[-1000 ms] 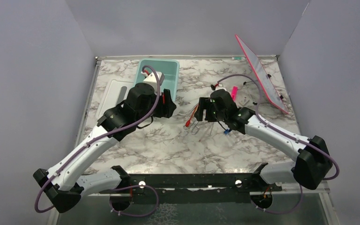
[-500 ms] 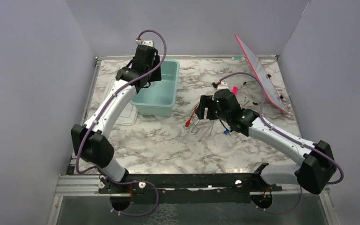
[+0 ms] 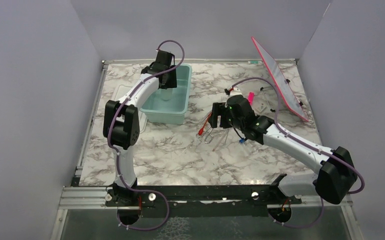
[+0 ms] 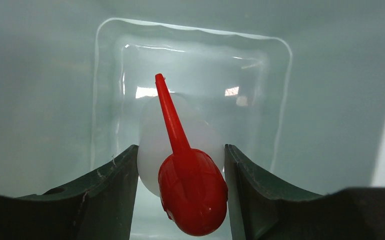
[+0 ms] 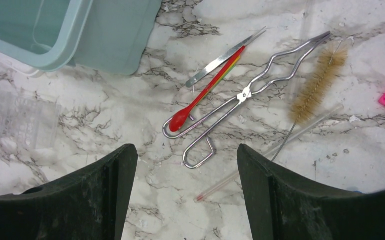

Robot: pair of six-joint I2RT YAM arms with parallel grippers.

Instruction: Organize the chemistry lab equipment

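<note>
I need to use my left gripper to stand the squeeze bottle, now down inside the tub, in the teal tub's far corner [image 3: 162,93] [image 4: 152,110], on the side of the white lid.
My left gripper [image 3: 166,88] reaches down into the teal tub [image 3: 172,116] and is shut on the squeeze bottle [image 4: 152,140]. Its red nozzle [image 4: 193,192] is at the top, and both fingers press its white body. My right gripper [image 3: 215,116] is open and empty, hovering over the wire tongs [image 5: 245,92], the red-tipped dropper [image 5: 200,97] and a thin clear rod [image 5: 260,162]. The tongs [image 3: 209,134] also show in the top view. A blue-capped vial [image 3: 242,141] lies by the right arm.
Metal tweezers [image 5: 225,57] and a bristle brush [image 5: 318,82] lie beside the tongs. A flat pink strip [image 3: 251,97] lies behind the right gripper. A pink-edged board [image 3: 280,80] leans at the back right. The white lid [image 3: 125,97] lies left of the tub.
My left arm has swung from the middle of the table to over the tub and lowered the squeeze bottle into it. The right gripper has barely moved.
</note>
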